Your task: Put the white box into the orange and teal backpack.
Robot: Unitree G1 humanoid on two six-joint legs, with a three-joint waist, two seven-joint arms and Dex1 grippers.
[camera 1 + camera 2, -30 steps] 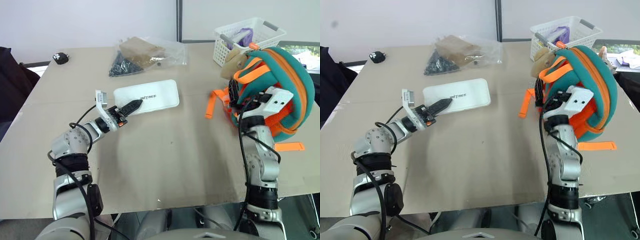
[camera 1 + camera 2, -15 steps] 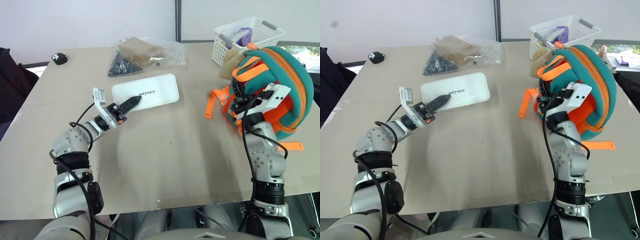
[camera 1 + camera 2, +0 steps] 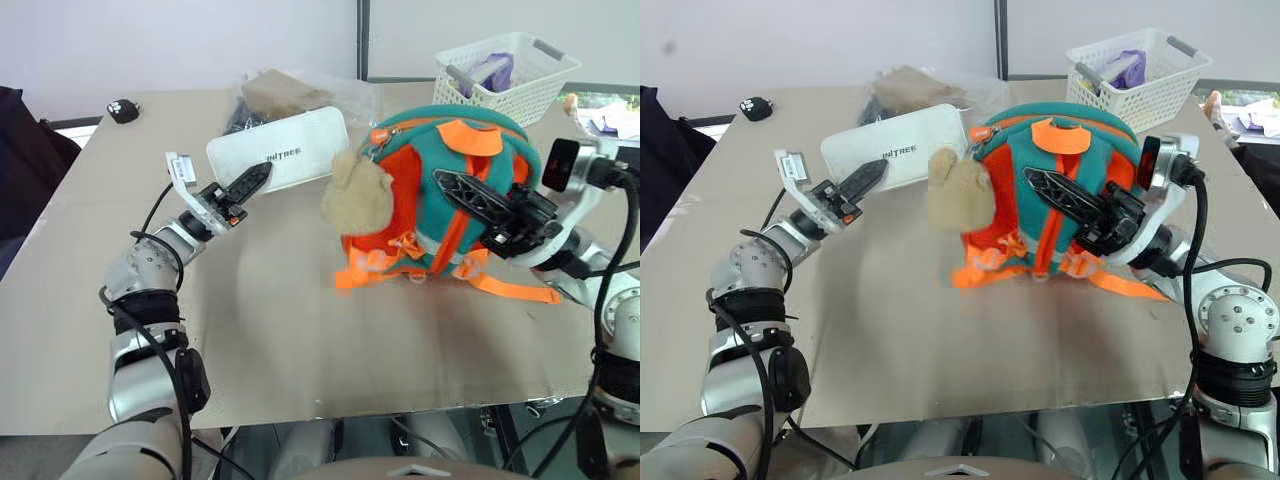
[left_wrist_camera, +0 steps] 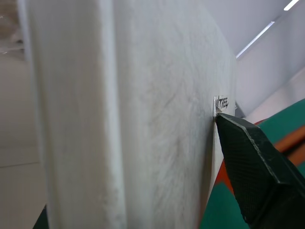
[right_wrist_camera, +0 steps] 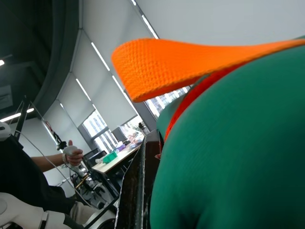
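Next, my left gripper lets go of the white box inside the backpack's open side (image 3: 408, 155), next to the tan plush toy.
The white box (image 3: 285, 150) is tilted up off the table at the back left, its lettered lid facing me. My left gripper (image 3: 260, 174) is shut on its near edge, and one black fingertip (image 4: 248, 157) presses on the lid by the lettering. The orange and teal backpack (image 3: 420, 210) stands mid-table, just right of the box, with its tan plush toy (image 3: 357, 195) hanging toward the box. My right gripper (image 3: 447, 183) comes from the right and is shut on the backpack's front, by an orange strap (image 5: 190, 64).
A white lattice basket (image 3: 510, 75) stands at the back right. A clear bag of dark items (image 3: 285, 95) lies behind the box, and a small black object (image 3: 122, 108) sits at the far left corner. A person's arm (image 5: 52, 162) shows in the right wrist view.
My right gripper swung the backpack from the right edge to mid-table, turning it round. My left gripper rose, tipping the box up.
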